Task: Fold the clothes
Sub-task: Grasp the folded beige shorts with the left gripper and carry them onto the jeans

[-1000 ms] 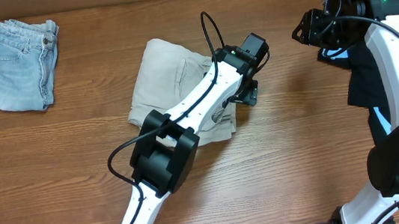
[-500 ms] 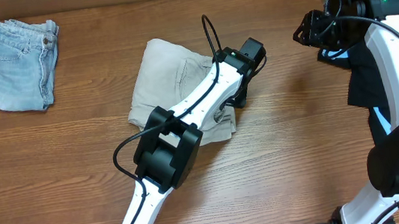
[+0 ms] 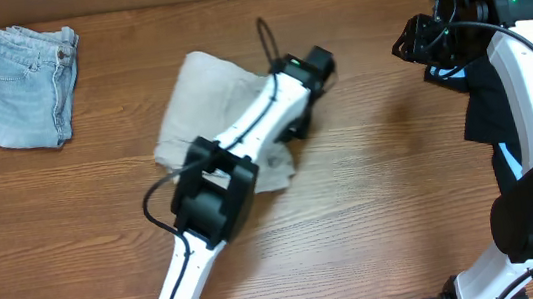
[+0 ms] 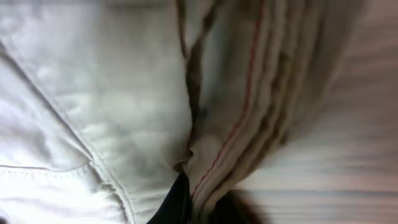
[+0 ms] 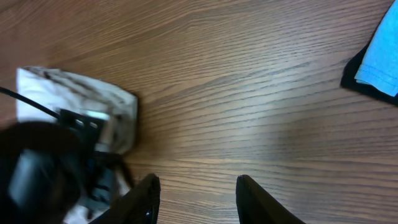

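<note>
Next, my left gripper releases the beige shorts on top of the folded light-blue denim shorts (image 3: 15, 83).
The clothes, pale beige shorts (image 3: 203, 104), lie folded in the middle of the table. My left gripper (image 3: 296, 126) is at their right edge and shut on a bunch of layered hems. In the left wrist view the beige cloth (image 4: 93, 112) fills the left and middle of the frame, with bare table at the right. A red-stitched fold (image 4: 245, 106) runs down between my left gripper's (image 4: 208, 206) dark fingers. My right gripper (image 5: 196, 193) hangs open over bare wood to the right of the shorts (image 5: 121, 109), with nothing between its fingers (image 5: 148, 198).
Light-blue denim shorts (image 3: 22, 82) lie folded at the far left. Black and sky-blue garments (image 3: 488, 109) sit at the right edge by the right arm (image 3: 529, 69); their corner (image 5: 376, 59) shows in the right wrist view. The table's back edge is close behind.
My left gripper has shut on the shorts' right edge and pulled leftward; the shorts have slid left with it. The right arm has not moved.
</note>
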